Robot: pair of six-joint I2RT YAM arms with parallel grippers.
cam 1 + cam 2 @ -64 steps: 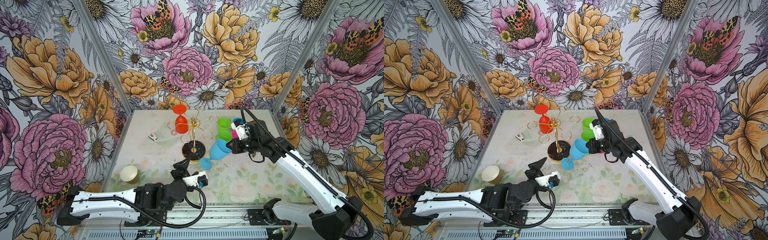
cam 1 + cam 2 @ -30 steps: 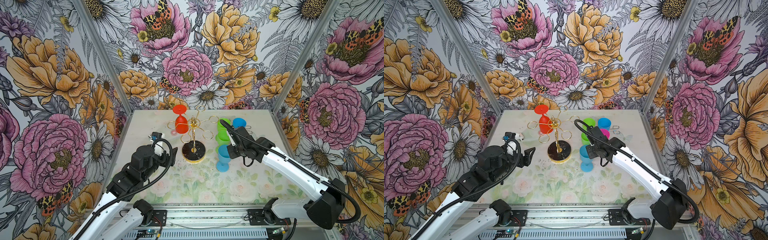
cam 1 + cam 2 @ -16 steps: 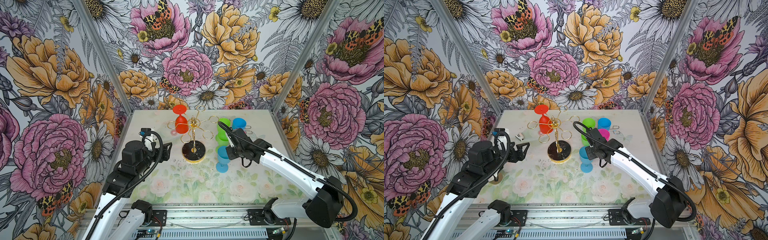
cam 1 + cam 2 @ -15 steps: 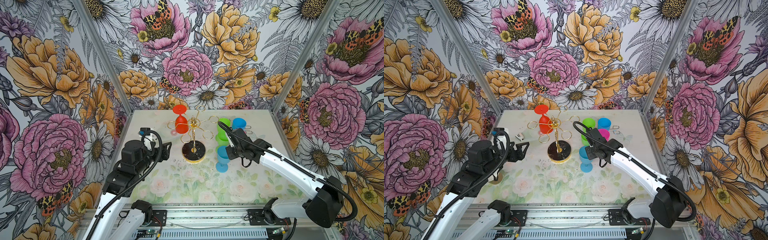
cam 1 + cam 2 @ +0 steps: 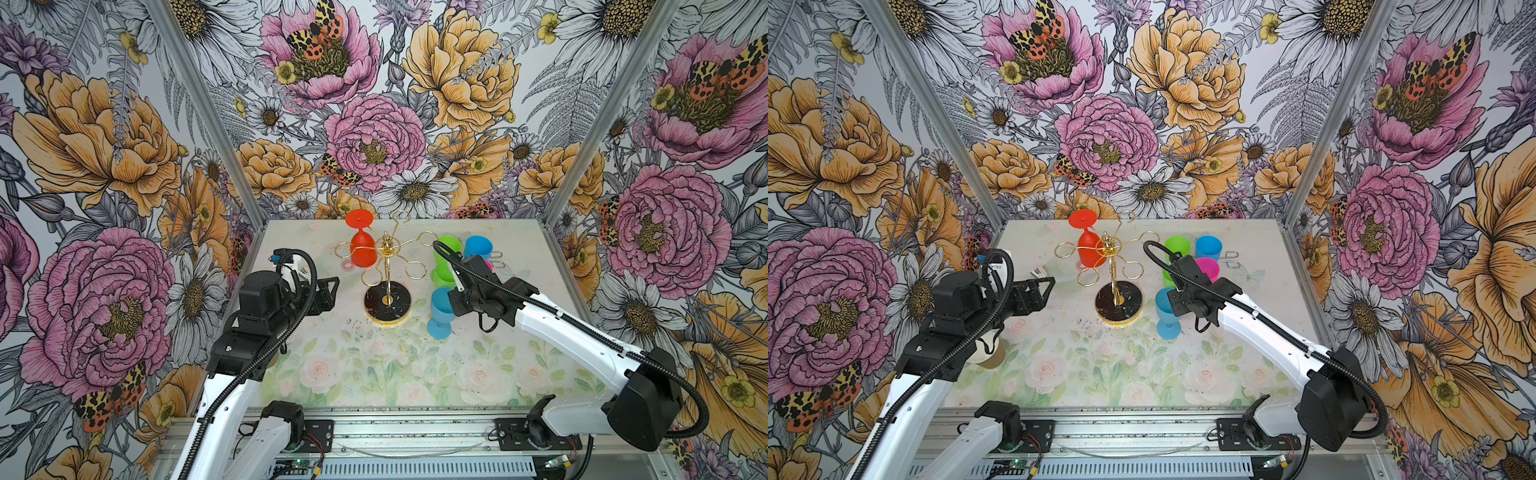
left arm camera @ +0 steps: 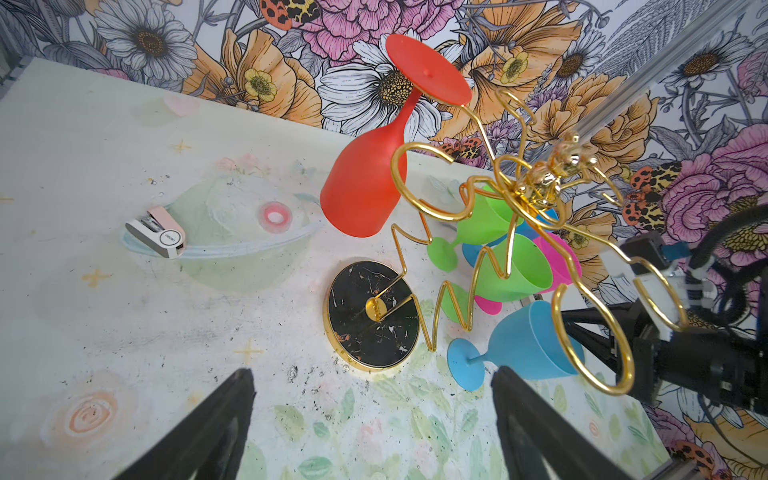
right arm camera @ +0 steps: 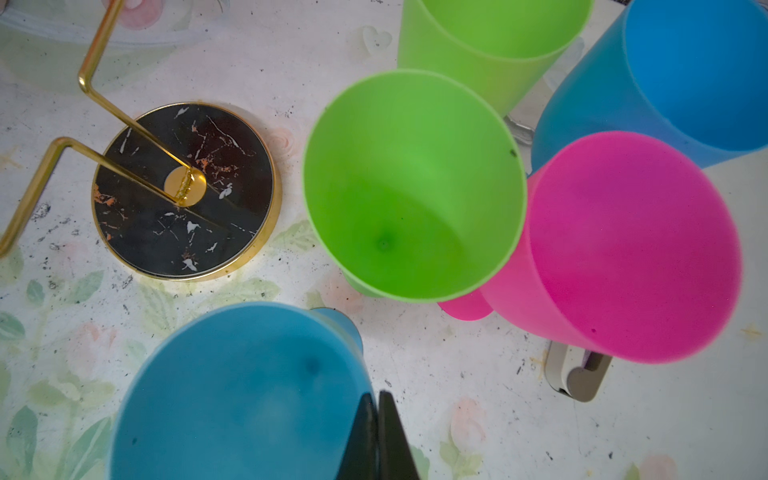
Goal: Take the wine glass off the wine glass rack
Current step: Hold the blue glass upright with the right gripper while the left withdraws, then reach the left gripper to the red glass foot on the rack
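Note:
The red wine glass's flat base (image 5: 350,218) (image 6: 404,60), above the rack's loop, is next for my left gripper, which should go there and close on the base's edge.
The gold wire wine glass rack (image 5: 387,270) (image 5: 1113,266) stands mid-table on its round black base (image 6: 372,316) (image 7: 183,191). A red wine glass (image 5: 363,249) (image 5: 1090,249) (image 6: 361,187) hangs upside down from a far-left loop. A blue wine glass (image 5: 439,309) (image 5: 1165,309) (image 6: 523,340) stands upright on the table just right of the base. My right gripper (image 5: 451,299) (image 7: 377,399) is shut on its rim (image 7: 232,395). My left gripper (image 5: 332,291) (image 5: 1046,291) (image 6: 374,382) hovers open left of the rack, facing it, holding nothing.
Two green glasses (image 7: 411,187), a pink one (image 7: 623,249) and another blue one (image 7: 685,75) stand crowded at the back right. A small stapler (image 6: 158,235) lies at the back left. A paper cup (image 5: 988,353) sits under my left arm. A metal clip (image 7: 577,374) lies near the pink glass.
My left arm has drawn a little further left, away from the rack, open. My right gripper has stood the blue glass upright by the base and now holds still.

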